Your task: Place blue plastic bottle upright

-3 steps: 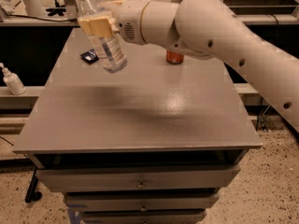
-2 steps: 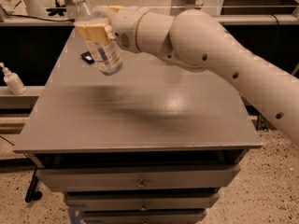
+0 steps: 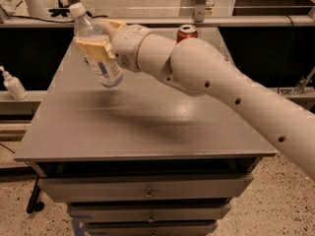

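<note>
My gripper will set the clear plastic bottle free on the grey table's side (image 3: 106,101) nearest the white pump-dispenser bottle, where I will leave it. The bottle still hangs above the grey table.
The blue plastic bottle (image 3: 97,52) is clear and pale blue with a white cap and a printed label. It hangs in the air over the left part of the grey table (image 3: 147,127), cap up and tilted to the left. My gripper (image 3: 98,45) is shut on the bottle's middle, with its tan fingers (image 3: 91,47) wrapped around it. The white arm reaches in from the right. The bottle's base is above the tabletop and does not touch it.
A red soda can (image 3: 186,32) stands at the table's far edge behind the arm. A white pump-dispenser bottle (image 3: 13,85) stands on a lower shelf at the left. Drawers (image 3: 147,193) sit under the tabletop.
The arm has moved the held bottle slightly left and down toward the tabletop. The red can, hidden behind the arm a moment ago, shows again.
</note>
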